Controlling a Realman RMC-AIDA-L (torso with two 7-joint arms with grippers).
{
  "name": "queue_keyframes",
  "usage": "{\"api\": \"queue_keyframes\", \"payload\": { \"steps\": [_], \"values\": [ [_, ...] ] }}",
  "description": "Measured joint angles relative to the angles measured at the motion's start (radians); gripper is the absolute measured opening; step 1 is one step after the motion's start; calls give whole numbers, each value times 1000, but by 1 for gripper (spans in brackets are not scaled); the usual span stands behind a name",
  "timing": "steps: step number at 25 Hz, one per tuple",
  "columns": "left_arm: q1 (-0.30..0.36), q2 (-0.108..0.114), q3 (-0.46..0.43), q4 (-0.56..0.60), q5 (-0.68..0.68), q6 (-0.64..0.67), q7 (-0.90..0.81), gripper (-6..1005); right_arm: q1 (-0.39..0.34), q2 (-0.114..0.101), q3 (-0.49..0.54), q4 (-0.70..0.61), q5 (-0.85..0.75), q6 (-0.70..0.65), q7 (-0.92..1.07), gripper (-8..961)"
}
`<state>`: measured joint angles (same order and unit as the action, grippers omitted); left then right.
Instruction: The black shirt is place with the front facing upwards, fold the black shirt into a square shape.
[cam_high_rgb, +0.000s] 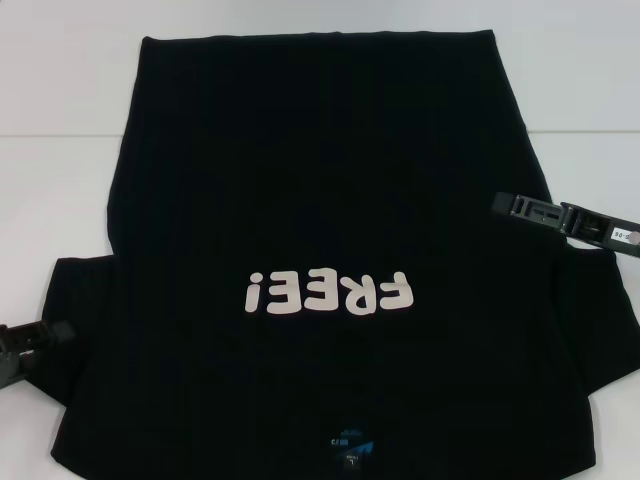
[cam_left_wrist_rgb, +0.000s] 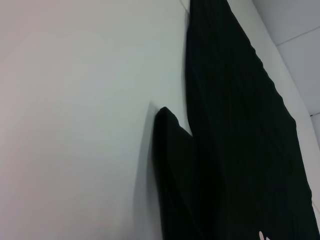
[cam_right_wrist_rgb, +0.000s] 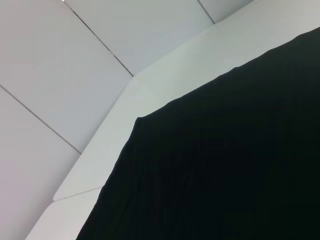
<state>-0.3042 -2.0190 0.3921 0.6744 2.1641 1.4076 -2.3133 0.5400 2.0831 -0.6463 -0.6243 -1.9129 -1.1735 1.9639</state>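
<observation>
The sleeve at my left gripper is short and bunched, so next I spread it flat and grip the cuff nearer its far corner (cam_high_rgb: 57, 270) before I fold it in.
The black shirt (cam_high_rgb: 320, 200) lies spread flat on the white table (cam_high_rgb: 60, 180), front up. Its pale "FREE!" lettering (cam_high_rgb: 330, 292) reads upside down, and the blue neck label (cam_high_rgb: 352, 442) is at the near edge. My left gripper (cam_high_rgb: 30, 340) sits low at the outer edge of the shirt's left sleeve (cam_left_wrist_rgb: 172, 160). My right gripper (cam_high_rgb: 540, 212) hovers over the shirt's right side, just beyond the right sleeve. The left wrist view shows the sleeve and the shirt's side (cam_left_wrist_rgb: 240, 125). The right wrist view shows the shirt's far corner (cam_right_wrist_rgb: 210, 165).
White table surface (cam_left_wrist_rgb: 75, 125) surrounds the shirt on the left, right and far sides. In the right wrist view, the table's far edge (cam_right_wrist_rgb: 125, 90) runs close to the shirt's hem corner, with pale wall panels (cam_right_wrist_rgb: 60, 60) behind.
</observation>
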Motion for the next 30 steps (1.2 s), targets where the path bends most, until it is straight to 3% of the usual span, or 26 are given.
{"api": "queue_keyframes", "payload": {
  "steps": [10,15,18,30],
  "values": [
    [3,0,-4,5,3,8,-24,601,-3,0,8,1,0,0,1,930],
    [5,-9,-4,28,22,-2,-41,544,-4,0,16,1,0,-1,1,929],
    [5,-9,-6,28,30,-1,-44,351,-4,-1,23,2,0,-3,1,928],
    [-4,-4,0,29,36,4,-52,94,0,-2,26,2,1,-3,-1,924]
  ]
}}
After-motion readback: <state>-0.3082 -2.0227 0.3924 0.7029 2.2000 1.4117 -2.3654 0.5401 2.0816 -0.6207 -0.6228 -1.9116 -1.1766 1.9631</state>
